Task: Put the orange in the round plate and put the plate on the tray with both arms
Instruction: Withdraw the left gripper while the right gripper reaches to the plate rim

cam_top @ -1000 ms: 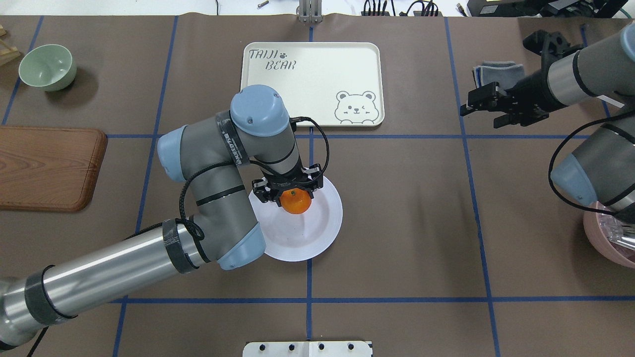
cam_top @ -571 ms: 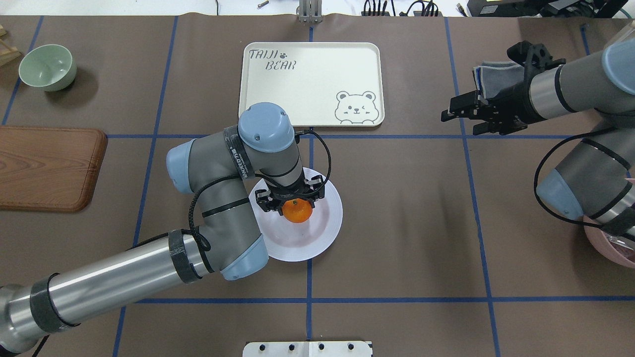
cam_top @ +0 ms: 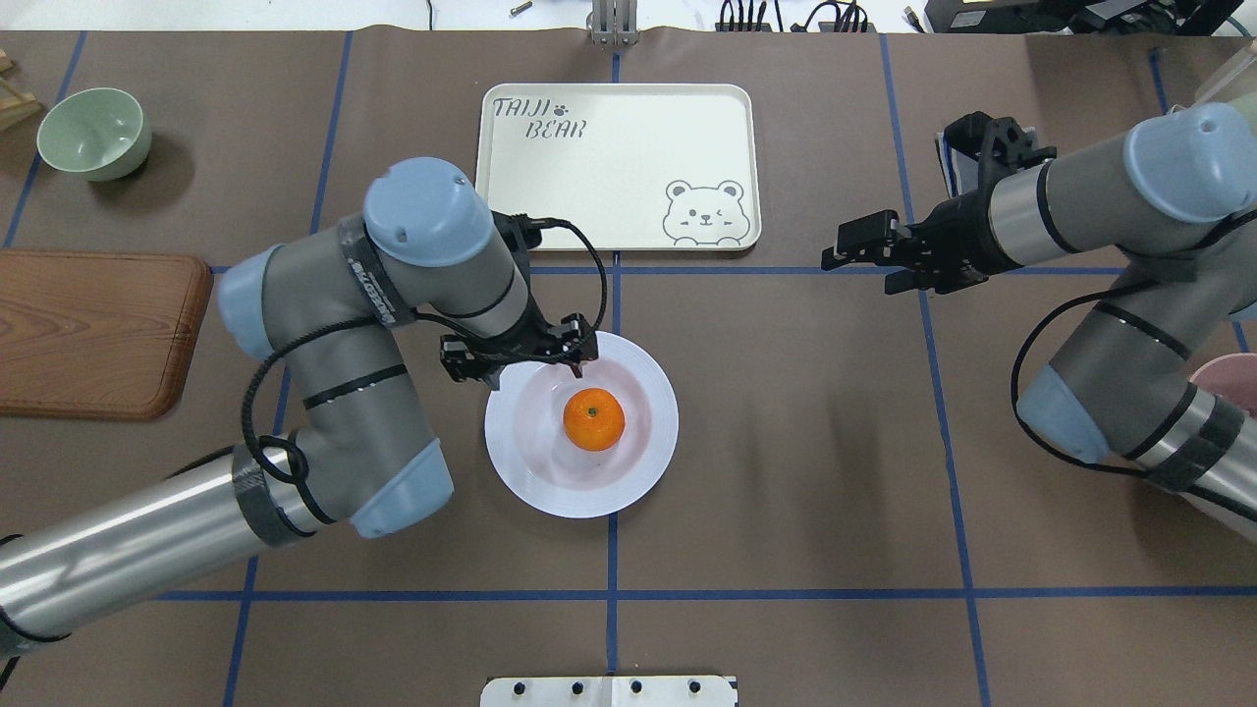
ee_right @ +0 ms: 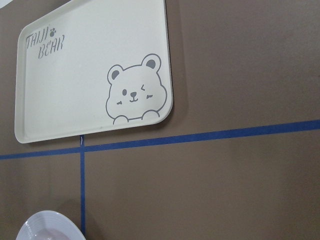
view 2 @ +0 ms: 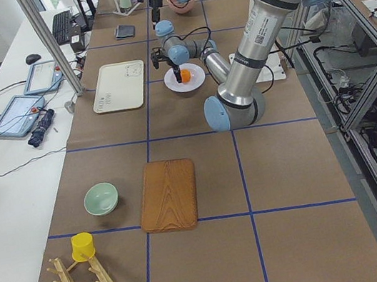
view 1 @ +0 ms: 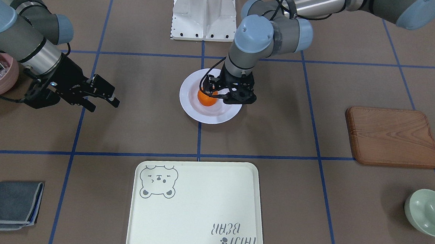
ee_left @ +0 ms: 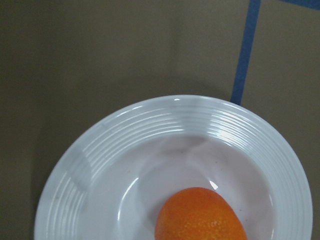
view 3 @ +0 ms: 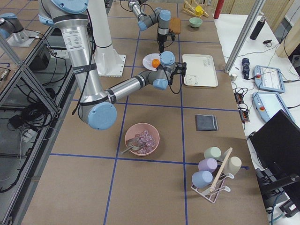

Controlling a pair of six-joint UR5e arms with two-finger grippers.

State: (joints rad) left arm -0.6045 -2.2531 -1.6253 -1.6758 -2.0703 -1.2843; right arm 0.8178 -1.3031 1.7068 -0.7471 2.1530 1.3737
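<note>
The white round plate's pink-bowl side has the plate's rim (view 1: 183,85) my right gripper should grip next.
The orange (cam_top: 593,419) (view 1: 207,98) lies loose in the middle of the white round plate (cam_top: 638,462) (view 1: 210,116), at the table's centre. My left gripper (cam_top: 520,361) (view 1: 226,95) is open and holds nothing; it hovers over the plate's far-left rim, just clear of the fruit. Its wrist view looks down on the plate (ee_left: 100,165) and the orange (ee_left: 200,215). The cream tray (cam_top: 617,167) (view 1: 194,206) lies beyond the plate with nothing on it. My right gripper (cam_top: 856,273) (view 1: 105,105) is open in the air, right of the tray's near corner (ee_right: 90,75).
A brown wooden board (cam_top: 98,334) and a pale-green bowl (cam_top: 93,133) sit on the left side. A pink bowl (cam_top: 1228,378) shows at the right edge behind the right arm. A folded grey cloth (view 1: 12,200) lies far right. Blue tape lines cross the brown table.
My left gripper has let go of the orange, which now rests in the plate, and has drawn back toward the far left. The right arm has swung leftward toward the centre.
</note>
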